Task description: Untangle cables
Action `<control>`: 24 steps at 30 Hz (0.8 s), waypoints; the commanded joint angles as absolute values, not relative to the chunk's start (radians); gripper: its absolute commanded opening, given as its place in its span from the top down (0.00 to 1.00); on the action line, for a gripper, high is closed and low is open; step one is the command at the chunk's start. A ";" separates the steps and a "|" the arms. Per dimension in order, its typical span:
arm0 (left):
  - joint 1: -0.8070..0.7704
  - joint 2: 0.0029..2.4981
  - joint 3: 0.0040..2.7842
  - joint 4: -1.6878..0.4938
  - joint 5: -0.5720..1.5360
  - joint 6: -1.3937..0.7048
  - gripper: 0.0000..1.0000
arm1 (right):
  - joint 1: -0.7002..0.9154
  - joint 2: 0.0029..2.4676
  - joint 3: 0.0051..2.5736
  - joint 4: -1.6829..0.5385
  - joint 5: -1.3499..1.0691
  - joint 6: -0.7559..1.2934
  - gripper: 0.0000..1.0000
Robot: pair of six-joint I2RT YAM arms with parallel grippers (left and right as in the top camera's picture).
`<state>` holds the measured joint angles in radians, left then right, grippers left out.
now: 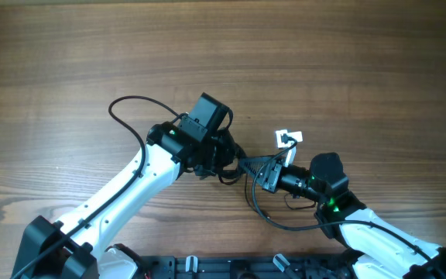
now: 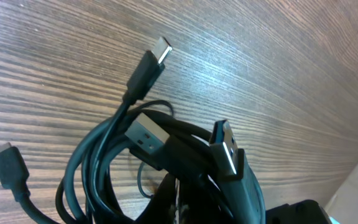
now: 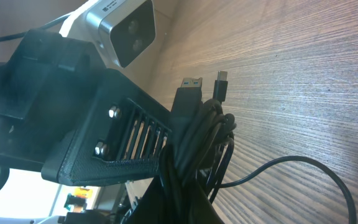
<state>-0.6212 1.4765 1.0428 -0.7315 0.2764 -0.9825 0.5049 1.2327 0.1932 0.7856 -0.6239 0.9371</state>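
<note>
My left gripper has shut at the cable bundle with next to nothing between its fingers. It should open, back away and take the small plug itself while my right gripper holds.
A tangled bundle of black cables (image 1: 242, 166) hangs between my two grippers well above the wooden table. My left gripper (image 1: 224, 157) is shut at its left side, with next to nothing between its fingers. In the left wrist view the bundle (image 2: 166, 146) shows USB-A plugs, a USB-C plug (image 2: 159, 51) and a small plug (image 2: 7, 165), with the fingers (image 2: 180, 202) closed at the strands but not gripping them. My right gripper (image 1: 268, 175) is shut on the bundle's right side. In the right wrist view the cables (image 3: 197, 134) run up from the fingers (image 3: 188, 202), with two plugs (image 3: 190, 87) at the top.
The right wrist's white camera sits beside the right gripper. A black cable loop (image 1: 265, 213) trails under the right arm. The left arm's own cable (image 1: 126, 108) arcs at left. The left wrist's camera housing (image 3: 126, 25) sits close to the right gripper.
</note>
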 commanded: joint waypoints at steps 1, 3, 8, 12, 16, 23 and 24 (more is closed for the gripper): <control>-0.625 1.481 1.047 -0.729 0.241 -0.973 0.96 | 0.503 1.240 0.204 0.799 -0.622 0.927 0.95; -0.616 1.478 1.047 -0.729 0.241 -0.954 0.96 | 0.503 1.240 0.204 0.798 -0.611 0.926 0.96; -0.494 1.385 1.062 -0.807 0.246 -0.860 0.96 | 0.503 1.240 0.204 0.793 -0.561 0.905 0.95; -0.401 1.283 1.062 -0.863 0.245 -0.859 0.74 | 0.503 1.240 0.204 0.855 -0.558 0.745 0.95; -0.351 1.221 1.061 -0.885 0.246 -0.727 0.71 | 0.503 1.240 0.204 0.937 -0.614 0.688 0.96; -0.349 1.212 1.060 -0.899 0.348 -0.338 0.71 | 0.431 1.240 0.204 1.024 -0.962 0.681 0.96; -0.349 1.212 1.060 -0.894 0.347 -0.335 0.69 | 0.408 1.240 0.204 1.024 -1.005 0.681 0.96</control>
